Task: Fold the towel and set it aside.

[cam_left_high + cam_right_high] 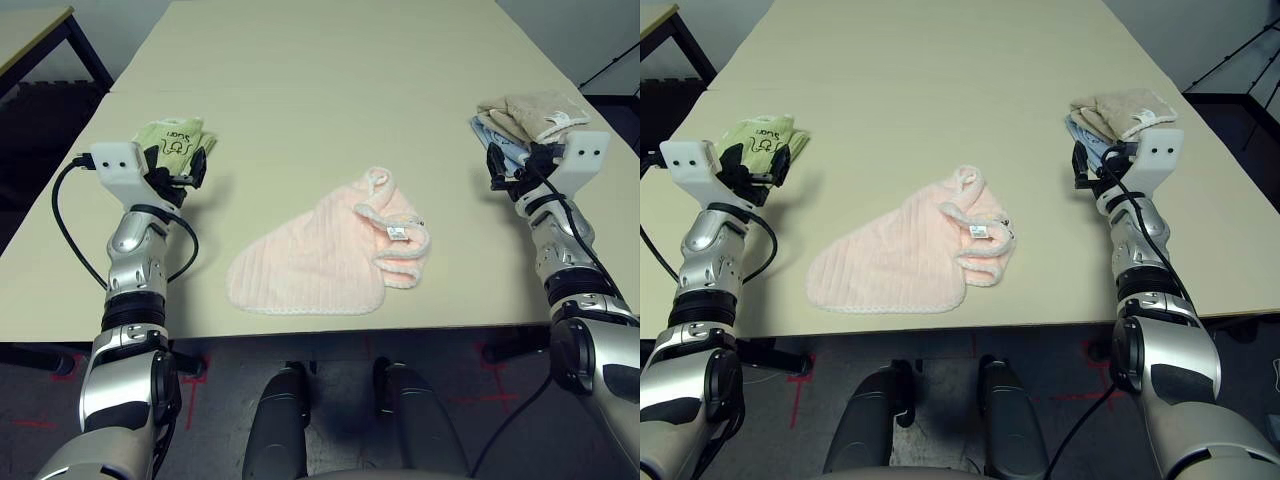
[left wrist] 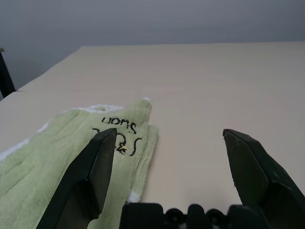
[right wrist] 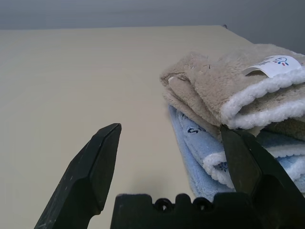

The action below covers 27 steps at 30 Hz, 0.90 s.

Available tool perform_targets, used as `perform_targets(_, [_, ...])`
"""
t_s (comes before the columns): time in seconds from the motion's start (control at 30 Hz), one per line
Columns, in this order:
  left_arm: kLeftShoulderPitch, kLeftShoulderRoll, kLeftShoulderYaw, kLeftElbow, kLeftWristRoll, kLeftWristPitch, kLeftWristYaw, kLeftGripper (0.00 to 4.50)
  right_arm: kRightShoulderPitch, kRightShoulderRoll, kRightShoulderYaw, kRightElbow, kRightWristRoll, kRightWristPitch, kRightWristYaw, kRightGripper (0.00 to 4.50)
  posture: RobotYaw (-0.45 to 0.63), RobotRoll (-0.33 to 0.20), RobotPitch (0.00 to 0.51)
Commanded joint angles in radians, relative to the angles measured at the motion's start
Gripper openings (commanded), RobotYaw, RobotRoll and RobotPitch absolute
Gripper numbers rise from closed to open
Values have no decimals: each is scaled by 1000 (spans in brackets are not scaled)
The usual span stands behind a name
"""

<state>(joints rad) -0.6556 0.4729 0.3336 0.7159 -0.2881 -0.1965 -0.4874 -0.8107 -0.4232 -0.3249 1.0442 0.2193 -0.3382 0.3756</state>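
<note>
Next, I close my right gripper on the pink towel's folded-over corner (image 1: 360, 209) with white trim, between its far curl and small white tag, to spread it out.
The pale pink ribbed towel (image 1: 322, 255) lies crumpled near the table's front edge, midway between my arms, its white looped trim and small white tag (image 1: 397, 234) bunched on its right side. My left gripper (image 1: 188, 165) hovers open at the table's left, right beside the green towel (image 2: 57, 162), with nothing between its fingers (image 2: 95, 164). My right gripper (image 1: 497, 166) stands open at the table's right, just in front of the stacked towels, holding nothing; one of its fingers (image 3: 97, 169) shows over bare table.
A light green towel with printed lettering (image 1: 175, 138) lies at the left. A beige towel (image 1: 530, 112) sits folded on a light blue towel (image 3: 209, 148) at the right. The beige table (image 1: 320, 90) stretches far back; another table corner (image 1: 30, 25) is at far left.
</note>
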Motion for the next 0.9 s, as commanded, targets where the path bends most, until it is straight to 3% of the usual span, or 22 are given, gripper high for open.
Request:
perform_targets(0.03, [1, 43, -26, -27, -59, 72, -203, 4500, 7, -8, 9, 12, -6, 18, 12, 4482, -23, 0, 159])
perform_targets(0.33, [-30, 142, -118, -57, -95, 168, -626, 4500, -39, -44, 35, 69, -34, 37, 96, 4482, 1, 0, 173])
perform_targets(0.47, [17, 173, -181, -148, -102, 225, -775, 4500, -81, -64, 74, 92, -42, 79, 258, 4482, 5, 0, 172])
perform_targets(0.9, [115, 163, -219, -284, -95, 241, -789, 4500, -235, -129, 268, 51, -102, 195, 902, 4482, 30, 0, 158])
